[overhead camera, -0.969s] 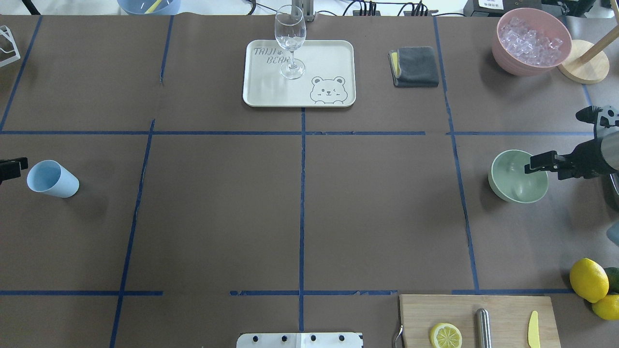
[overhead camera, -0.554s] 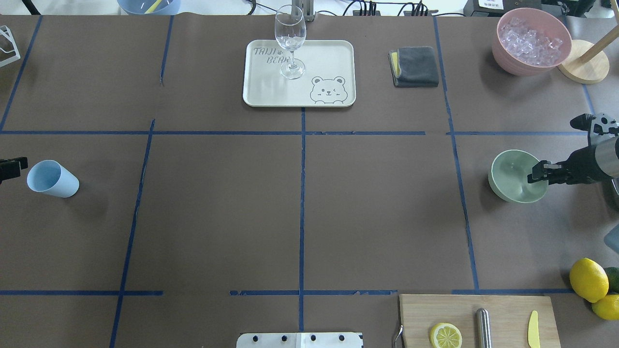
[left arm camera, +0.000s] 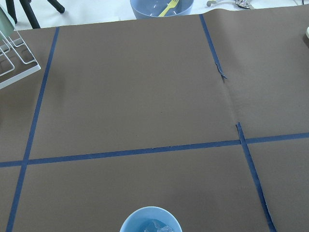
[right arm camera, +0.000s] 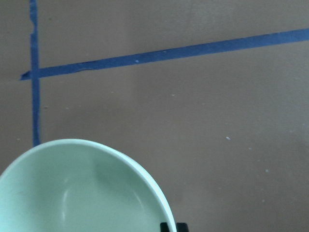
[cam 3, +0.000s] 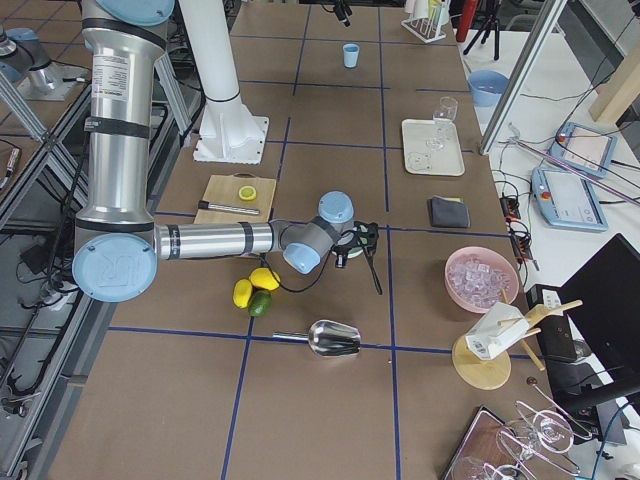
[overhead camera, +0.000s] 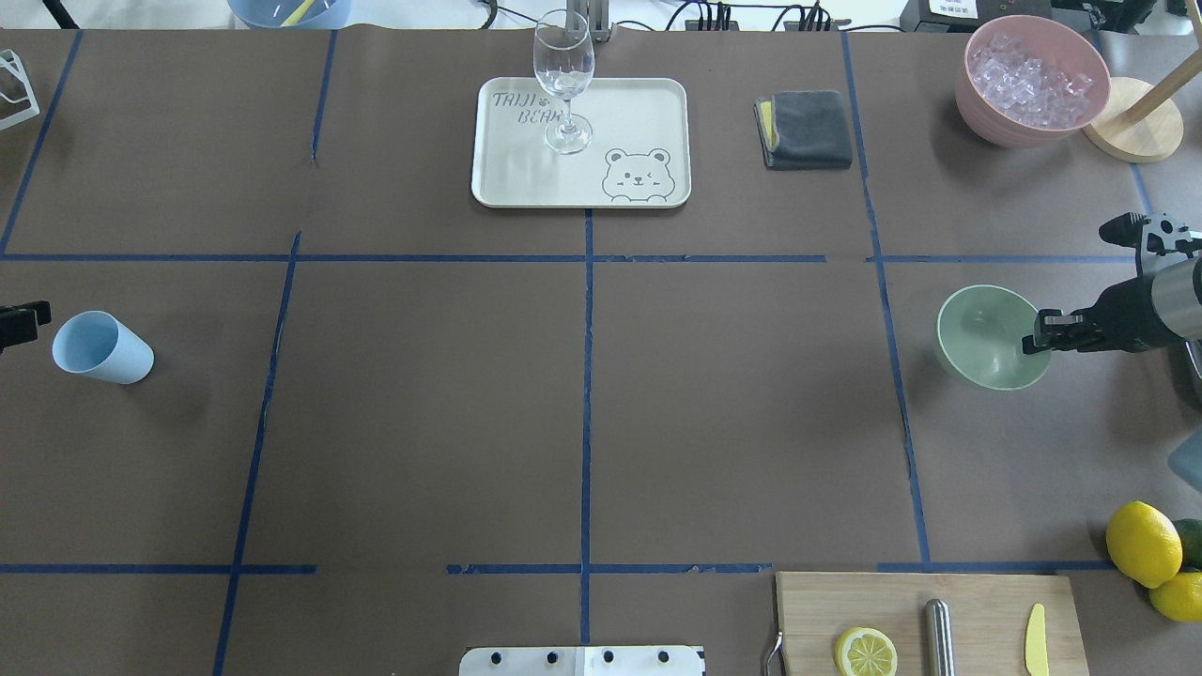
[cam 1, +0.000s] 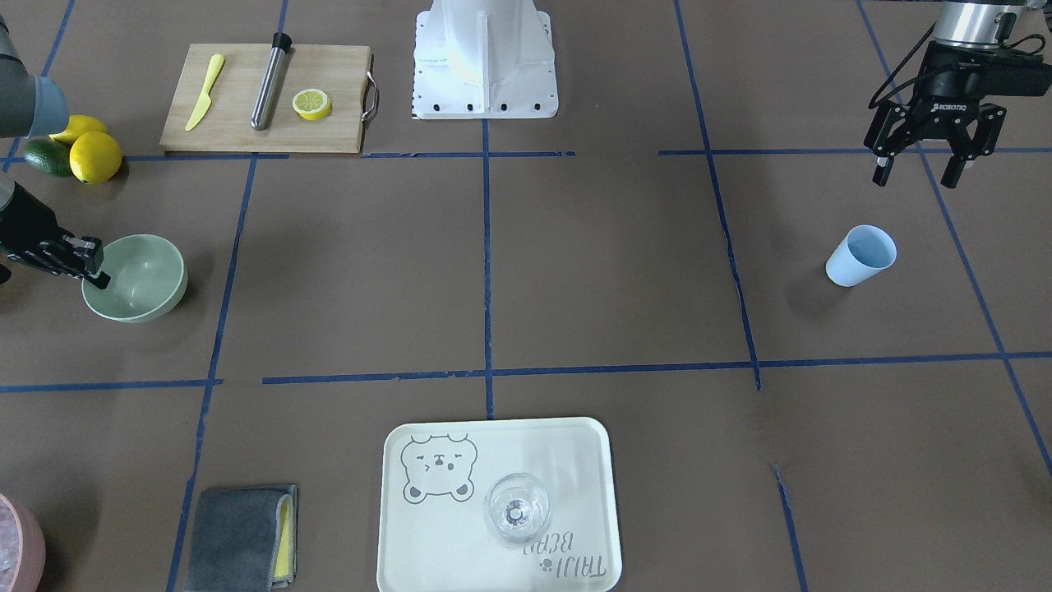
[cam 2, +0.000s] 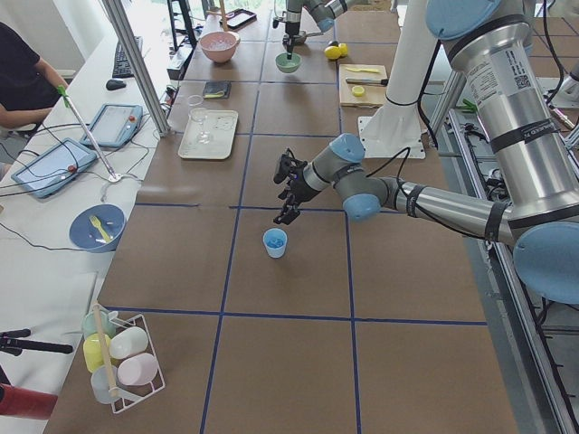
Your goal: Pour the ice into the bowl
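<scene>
Next, I close my left gripper around the outer sides of the light blue cup's body [cam 1: 848,265], below the cup's rim, with the ice cubes inside.
The pale mint-green bowl [overhead camera: 986,338] sits at the table's right side; it also shows in the front view [cam 1: 140,279] and fills the bottom left of the right wrist view [right arm camera: 82,193]. My right gripper [overhead camera: 1036,335] is shut on the bowl's right rim. The light blue cup [overhead camera: 101,347] stands at the far left. In the left wrist view a few clear ice cubes [left arm camera: 155,225] lie inside the cup. My left gripper [cam 1: 919,171] is open and empty, above and behind the cup [cam 1: 860,255], apart from it.
A pink container [overhead camera: 1031,80] of whitish ice stands at the back right beside a wooden stand [overhead camera: 1132,131]. A tray [overhead camera: 526,178] holds a wine glass [overhead camera: 563,80]. A grey cloth [overhead camera: 806,130], a cutting board [overhead camera: 977,601], lemons [overhead camera: 1144,545] and a metal scoop [cam 3: 335,338] lie around.
My right gripper has dropped onto the bowl's right rim and closed on it. The bowl has shifted a little to the left. The left arm and the cup have not moved.
</scene>
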### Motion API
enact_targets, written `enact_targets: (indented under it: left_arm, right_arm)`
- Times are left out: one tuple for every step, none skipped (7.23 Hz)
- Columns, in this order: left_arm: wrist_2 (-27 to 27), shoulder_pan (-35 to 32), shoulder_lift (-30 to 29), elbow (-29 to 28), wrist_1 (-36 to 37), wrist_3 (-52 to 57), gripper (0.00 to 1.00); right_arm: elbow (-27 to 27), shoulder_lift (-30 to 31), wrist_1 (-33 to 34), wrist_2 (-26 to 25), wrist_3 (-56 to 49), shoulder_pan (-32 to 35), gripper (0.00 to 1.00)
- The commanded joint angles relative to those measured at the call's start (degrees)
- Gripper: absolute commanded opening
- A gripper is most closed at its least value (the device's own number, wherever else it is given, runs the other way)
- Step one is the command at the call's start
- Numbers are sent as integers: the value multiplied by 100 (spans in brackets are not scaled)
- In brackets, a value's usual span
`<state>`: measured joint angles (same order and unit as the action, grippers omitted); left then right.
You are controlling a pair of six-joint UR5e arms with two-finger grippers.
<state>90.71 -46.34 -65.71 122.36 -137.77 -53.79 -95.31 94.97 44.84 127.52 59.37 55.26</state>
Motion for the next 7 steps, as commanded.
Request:
enact_targets:
  left_arm:
    - [-212,221,416,-124,-860,-113,100]
    - [-229,309,558,-273,-1248,-184,100]
    - [-743,736,559,-431,-1339,-567,100]
    - [-1513,1489,559,-563,-1340,-1233,100]
    - [-1956,1984,559,-643,-1331,-1692,100]
    - [-2526,2502,568,-800,-1305,-2140,100]
    - [-2958,2794,516,-1132,-1313,-2440,100]
  right_arm:
    - [-461,-528,400,369,808,-15,0]
    - [-541,-1107,672,413,1466,-198,0]
    - [-559,-1635,867,335,2073,-530,0]
    - [-559,-2092,1191,317,2410,-751,0]
    - [-559,-2628,1733,108,2535,-962,0]
    - [-568,-3112,2322,-242,2580,-1182,0]
    - [-559,-3464,2702,-341,2711,-1384,0]
